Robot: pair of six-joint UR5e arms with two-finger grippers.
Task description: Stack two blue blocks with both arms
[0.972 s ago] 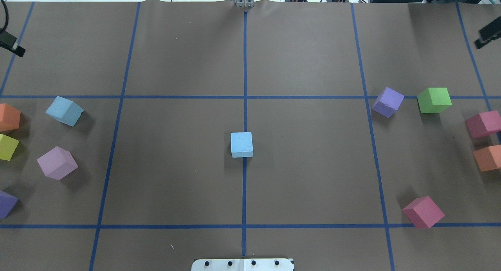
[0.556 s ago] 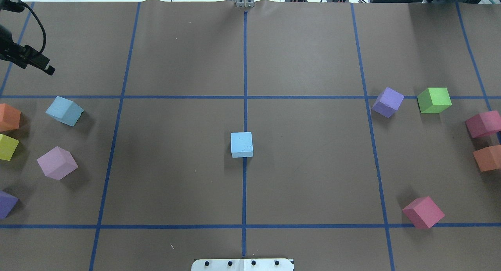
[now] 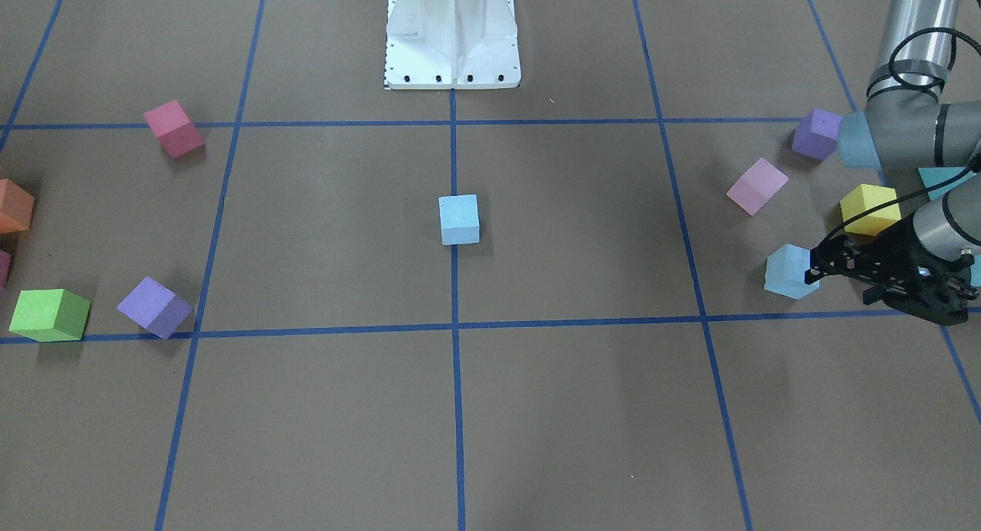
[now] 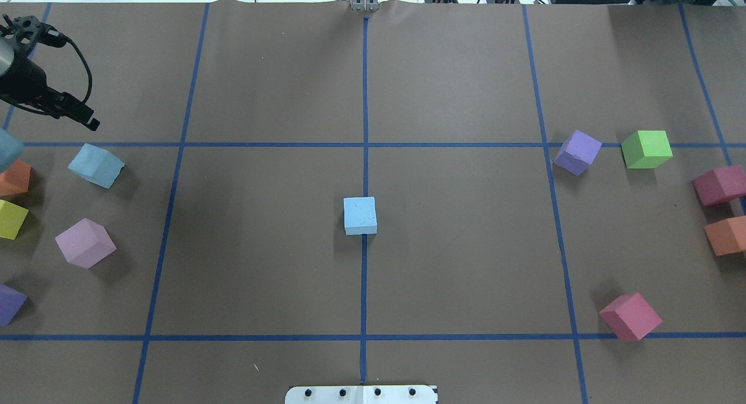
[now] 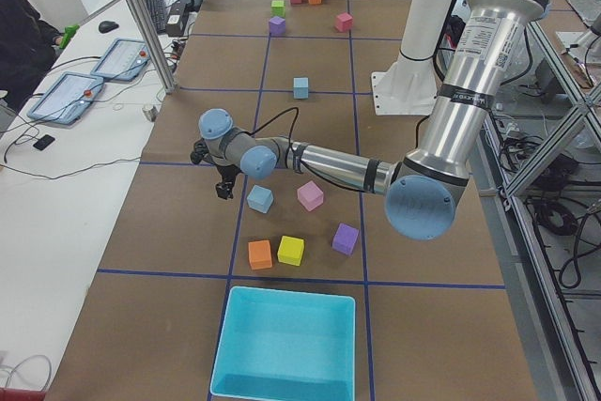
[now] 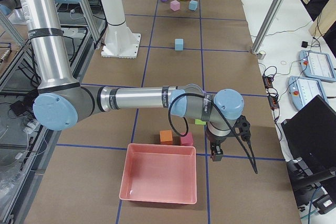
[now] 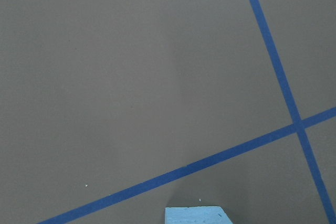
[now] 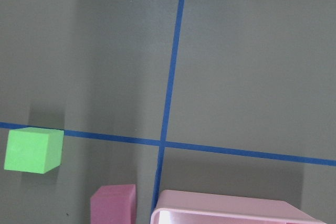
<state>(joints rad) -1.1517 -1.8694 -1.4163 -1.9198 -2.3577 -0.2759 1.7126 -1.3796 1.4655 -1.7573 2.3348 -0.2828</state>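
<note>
I will close my left gripper on opposite sides of the blue block [image 3: 792, 267] [image 7: 197, 216] that sits beside the lilac cube.
One blue block [image 4: 359, 215] sits at the table's centre on the middle tape line, also in the front view [image 3: 459, 219]. The other blue block [image 4: 96, 165] lies tilted at the left, but at the right in the front view [image 3: 789, 271]; its top edge shows at the bottom of the left wrist view [image 7: 198, 215]. My left gripper [image 4: 87, 119] hovers just beyond this block, apart from it, and looks open and empty [image 3: 824, 269]. My right gripper [image 6: 215, 153] shows only in the exterior right view, near the pink tray; it is open and empty.
A lilac cube [image 4: 85, 242], yellow cube [image 4: 11, 218] and orange cube [image 4: 14, 178] lie near the left blue block. A purple cube [image 4: 577, 152], green cube [image 4: 646, 149] and pink cube [image 4: 630, 316] lie at the right. A turquoise box [image 5: 286, 345] and pink tray [image 6: 157, 174] stand at the table's ends.
My left gripper has come in from the left edge, moving right and nearer to the left blue block. My right gripper has left the overhead view. No block has moved.
</note>
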